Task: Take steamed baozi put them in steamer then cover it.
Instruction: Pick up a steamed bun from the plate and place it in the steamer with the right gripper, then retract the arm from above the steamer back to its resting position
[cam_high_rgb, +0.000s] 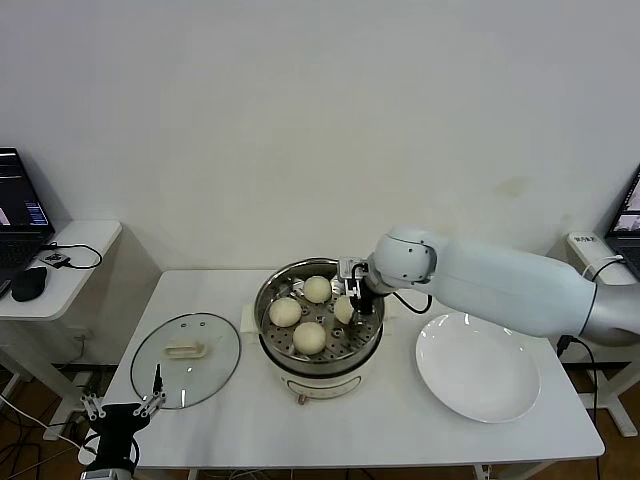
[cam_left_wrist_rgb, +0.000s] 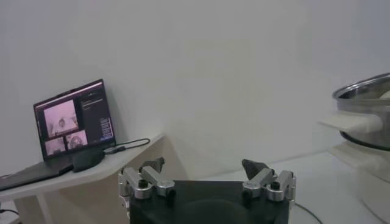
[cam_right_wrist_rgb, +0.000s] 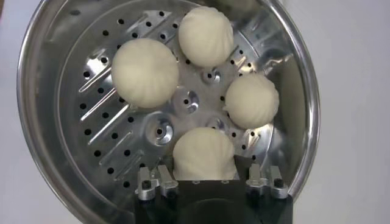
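The cover lies beside the steamer, and my left gripper should go to it next and close on the bar of its cream handle (cam_high_rgb: 185, 350).
The steamer (cam_high_rgb: 262, 322) stands at the table's middle. Three baozi (cam_high_rgb: 317, 289) (cam_high_rgb: 285, 312) (cam_high_rgb: 310, 337) lie on its perforated tray. My right gripper (cam_high_rgb: 352, 305) reaches into the steamer at its right side and is opening around the fourth baozi (cam_high_rgb: 343, 308), just above the tray. In the right wrist view the fourth baozi (cam_right_wrist_rgb: 203, 153) sits between my right gripper's fingers (cam_right_wrist_rgb: 204, 167), with the other three (cam_right_wrist_rgb: 145, 73) (cam_right_wrist_rgb: 206, 35) (cam_right_wrist_rgb: 252, 100) beyond it. The cover (cam_high_rgb: 200, 375) lies flat on the table left of the steamer. My left gripper (cam_high_rgb: 122, 403) is parked open above the table's front left corner.
A flat white plate (cam_high_rgb: 478, 367) lies right of the steamer. A side table at the left holds a laptop (cam_left_wrist_rgb: 73, 119) and a mouse (cam_high_rgb: 30, 283). Another laptop (cam_high_rgb: 630, 215) stands at the far right. The steamer's rim (cam_left_wrist_rgb: 365, 109) shows in the left wrist view.
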